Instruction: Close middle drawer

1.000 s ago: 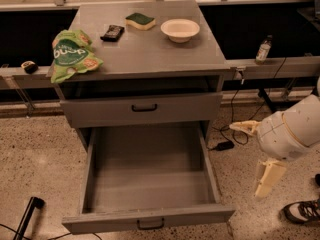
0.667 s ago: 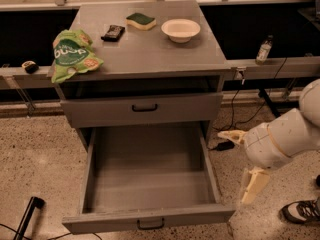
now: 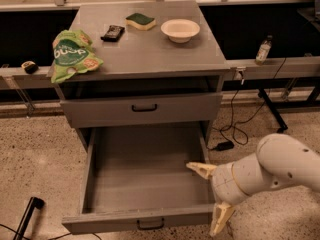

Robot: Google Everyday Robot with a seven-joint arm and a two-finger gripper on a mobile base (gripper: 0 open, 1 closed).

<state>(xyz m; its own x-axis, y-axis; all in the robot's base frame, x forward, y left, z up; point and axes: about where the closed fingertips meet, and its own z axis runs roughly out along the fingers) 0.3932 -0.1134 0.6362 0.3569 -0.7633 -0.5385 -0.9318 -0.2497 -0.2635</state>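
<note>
The middle drawer's front [image 3: 187, 221], just beside the black handle, is the next place my gripper should go to and close, so that I can push the drawer shut.
The middle drawer [image 3: 145, 176] of the grey cabinet stands pulled far out, a long empty grey box with a low front and a small black handle [image 3: 150, 224]. Above it the taller-fronted top drawer [image 3: 142, 109] is shut. My gripper [image 3: 201, 199] is at the middle drawer's right front corner, with its cream fingers spread wide. One finger [image 3: 201, 169] reaches over the drawer's right wall into the box. The other [image 3: 220, 218] hangs outside by the front right corner. It holds nothing. The lowest drawer is hidden.
On the cabinet top lie a green chip bag [image 3: 72, 55], a dark snack bar [image 3: 113, 32], a green sponge [image 3: 140, 20] and a white bowl [image 3: 180, 30]. A bottle [image 3: 263, 49] stands on the right ledge. Cables [image 3: 240, 129] run over the floor. A black pole [image 3: 27, 216] is at lower left.
My arm has swung left and forward from beside the cabinet to the drawer's right front corner. One finger now reaches over the drawer's wall. The drawer has not moved.
</note>
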